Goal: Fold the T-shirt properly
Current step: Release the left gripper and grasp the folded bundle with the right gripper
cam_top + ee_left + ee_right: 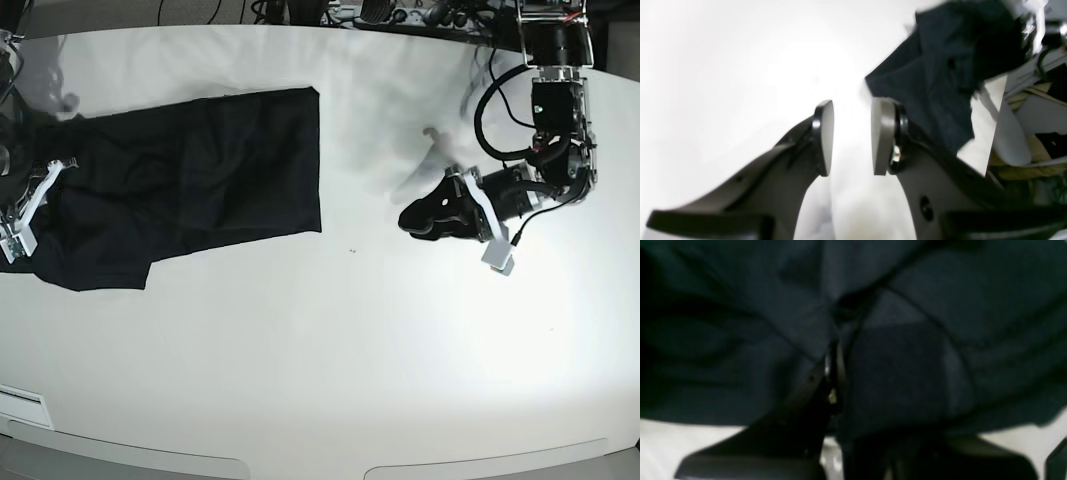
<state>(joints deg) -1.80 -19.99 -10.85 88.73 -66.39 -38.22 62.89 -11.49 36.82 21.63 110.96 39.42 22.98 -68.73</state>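
Next, I release the black T-shirt's bunched cloth with my right gripper short of the shirt's straight edge (pixel 320 188) facing my left gripper.
The black T-shirt (pixel 200 180) lies spread on the left part of the white table (pixel 400 350), with a sleeve flap hanging toward the front. My right gripper (pixel 65 210) is at the shirt's left edge. In the right wrist view its jaws (pixel 836 356) are pressed together with dark cloth (pixel 740 306) bunched around them. My left gripper (pixel 408 222) hovers over bare table right of the shirt. Its fingers (pixel 825 136) stand apart with nothing between them, and the T-shirt (pixel 940 76) lies beyond them.
Cables and equipment (pixel 400 15) line the table's back edge. A white label (pixel 20 405) sits at the front left corner. The left wrist view shows grey and tan clutter (pixel 1033 133) past the table's edge.
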